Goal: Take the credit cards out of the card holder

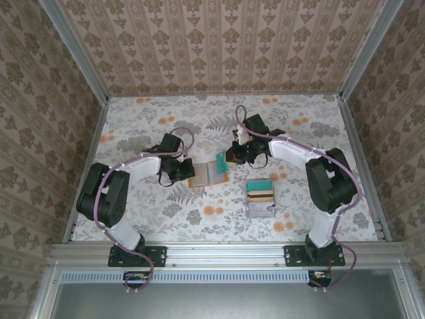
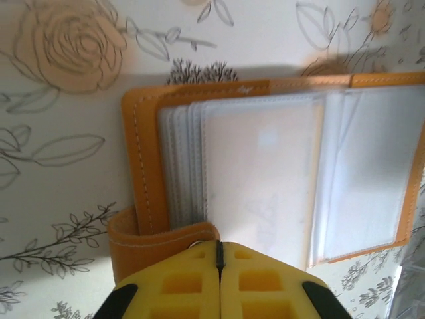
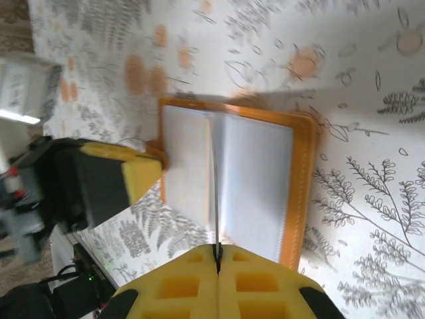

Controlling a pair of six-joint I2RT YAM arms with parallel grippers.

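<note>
The thin teal credit card is in for a release by my right gripper. It will let go of it against the teal card in the grey tray (image 1: 259, 186).
The orange card holder (image 1: 202, 174) lies open on the floral table between the two arms. Its clear sleeves fan out in the left wrist view over the orange cover (image 2: 143, 166). My left gripper (image 1: 186, 171) sits at the holder's left end, jaws shut (image 2: 219, 244), tips against the orange strap tab. My right gripper (image 1: 230, 158) is at the holder's right end, shut (image 3: 217, 249) on a thin teal credit card (image 1: 221, 161). That card stands on edge (image 3: 215, 193) over the open holder (image 3: 302, 186). Whether other cards sit in the sleeves is hidden.
A grey tray (image 1: 260, 211) with a teal card (image 1: 260, 185) and a yellow card (image 1: 260, 195) lies right of centre, near the right arm. Patterned walls enclose the table on three sides, and a metal rail runs along the near edge.
</note>
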